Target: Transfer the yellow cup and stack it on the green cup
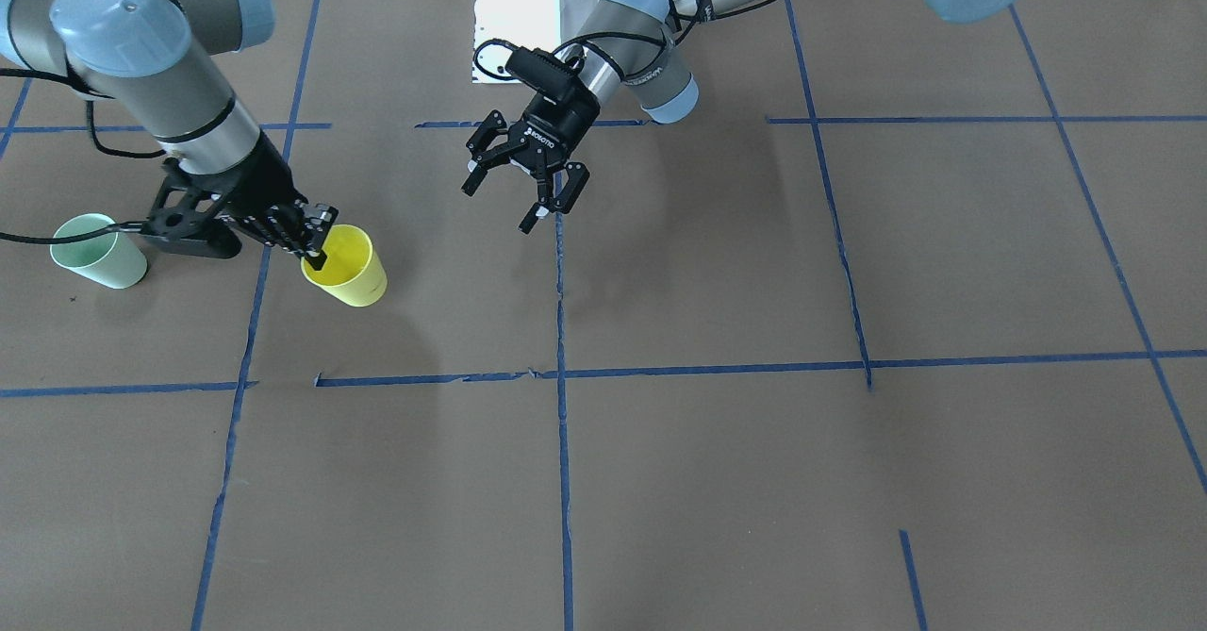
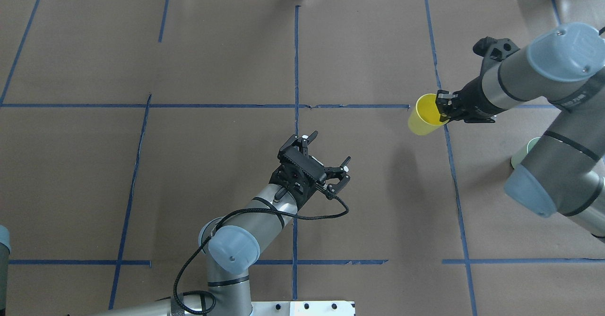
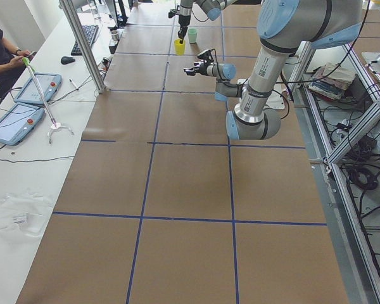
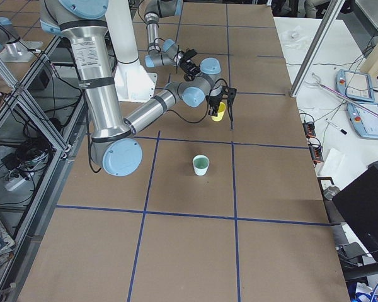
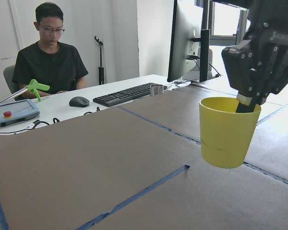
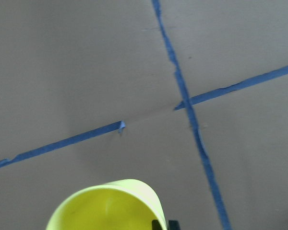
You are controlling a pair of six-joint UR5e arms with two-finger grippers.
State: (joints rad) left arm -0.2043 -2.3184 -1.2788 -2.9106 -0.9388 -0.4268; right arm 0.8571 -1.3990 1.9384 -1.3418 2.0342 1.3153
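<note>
The robot's right gripper will release the yellow cup, which is held well above the paper now, inside the opening of the green cup (image 1: 87, 242), so that the two cups nest.
The yellow cup (image 1: 346, 268) hangs by its rim from my right gripper (image 1: 316, 256), which is shut on it with one finger inside; it is well above the paper. It also shows in the overhead view (image 2: 424, 116), the left wrist view (image 5: 228, 132) and the right wrist view (image 6: 105, 206). The green cup (image 1: 99, 251) stands upright on the table beside the right arm, on the far side from the yellow cup. In the overhead view the green cup (image 2: 521, 153) is mostly hidden by that arm. My left gripper (image 1: 500, 205) is open and empty near the table's middle, apart from both cups.
The table (image 2: 212, 70) is covered in brown paper with a blue tape grid. A person sits at a side desk (image 5: 86, 108) with a keyboard and monitors beyond the table's edge. A metal frame post (image 3: 82, 44) stands at that edge.
</note>
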